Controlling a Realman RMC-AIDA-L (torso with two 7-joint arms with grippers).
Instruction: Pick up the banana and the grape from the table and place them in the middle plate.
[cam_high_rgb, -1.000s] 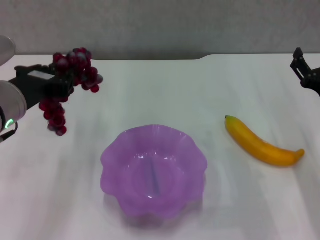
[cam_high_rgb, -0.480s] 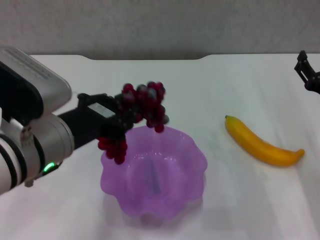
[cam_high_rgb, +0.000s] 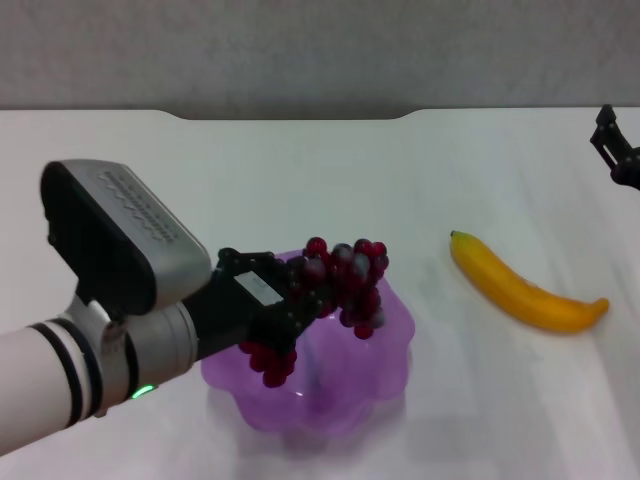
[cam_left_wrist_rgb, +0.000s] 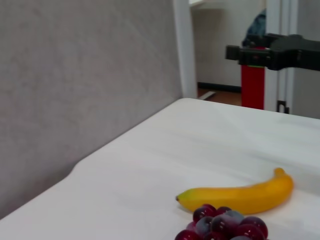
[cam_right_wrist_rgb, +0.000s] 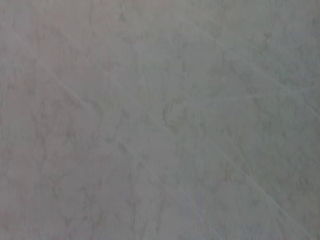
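The left gripper needs to release the dark red grape bunch, which hangs above the plate's inside now, on the near half of the purple scalloped plate (cam_high_rgb: 297, 366).
My left gripper (cam_high_rgb: 295, 300) is shut on the bunch of dark red grapes (cam_high_rgb: 345, 285) and holds it over the purple scalloped plate (cam_high_rgb: 385, 365) near the table's front middle. The bunch hangs above the plate's inside; I cannot tell whether it touches. The top of the bunch shows in the left wrist view (cam_left_wrist_rgb: 225, 227). The yellow banana (cam_high_rgb: 520, 290) lies on the white table (cam_high_rgb: 300, 180) right of the plate, also seen in the left wrist view (cam_left_wrist_rgb: 235, 196). My right gripper (cam_high_rgb: 618, 150) is parked at the far right edge.
A grey wall (cam_high_rgb: 320, 50) runs behind the table's far edge. The right wrist view shows only a plain grey surface (cam_right_wrist_rgb: 160, 120). In the left wrist view the right arm (cam_left_wrist_rgb: 275, 52) shows far off.
My left arm has carried the grapes from the far left of the table rightward and nearer, to over the plate. The banana and the right gripper have stayed put.
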